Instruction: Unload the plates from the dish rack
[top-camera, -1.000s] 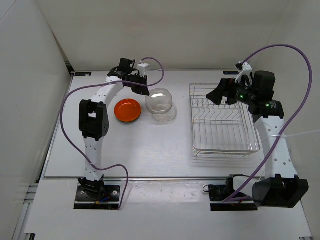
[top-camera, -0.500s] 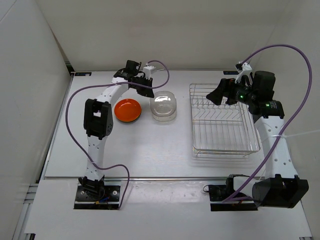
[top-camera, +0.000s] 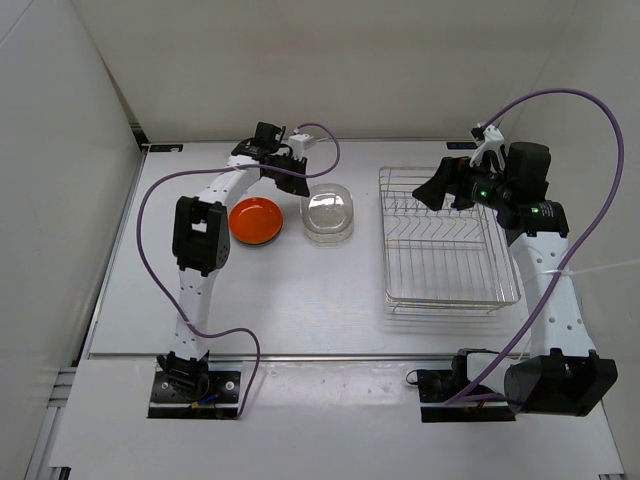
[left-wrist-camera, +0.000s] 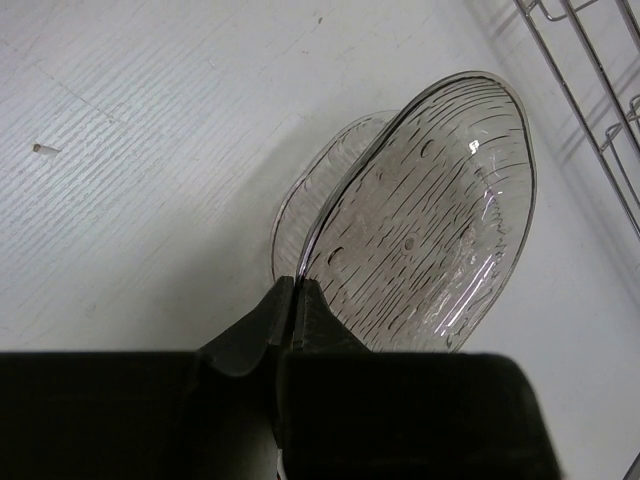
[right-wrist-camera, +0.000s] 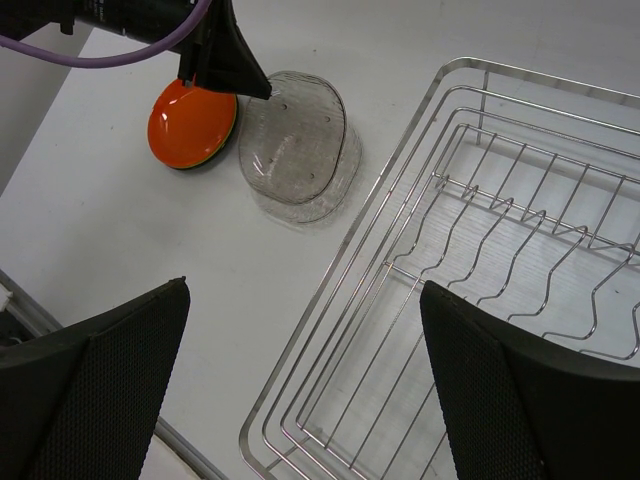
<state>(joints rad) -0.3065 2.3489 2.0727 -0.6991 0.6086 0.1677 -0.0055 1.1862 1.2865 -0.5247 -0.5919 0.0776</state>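
Observation:
The robot's left gripper needs to set the clear glassy plate down flat on top of the second clear plate (top-camera: 328, 222) (left-wrist-camera: 397, 238). The held plate is tilted just above it.
My left gripper (top-camera: 297, 183) is shut on the rim of a clear glassy plate (left-wrist-camera: 430, 220), holding it tilted just above a second clear plate (left-wrist-camera: 318, 185) that lies on the table. In the top view the two clear plates (top-camera: 328, 212) overlap. Left of them an orange plate (top-camera: 255, 219) sits on top of a stack; a lime green edge (right-wrist-camera: 205, 163) shows under it. The black plate is hidden. The silver wire dish rack (top-camera: 445, 245) at the right holds no plates. My right gripper (top-camera: 432, 190) is open above the rack's far left corner.
The rack's wire dividers (right-wrist-camera: 520, 250) run across its floor. White walls enclose the table on the left, back and right. The table's front edge (top-camera: 300, 355) runs ahead of the arm bases.
My left gripper has carried the clear plate right and down until it rests tilted over the other clear plate. The right arm has not moved.

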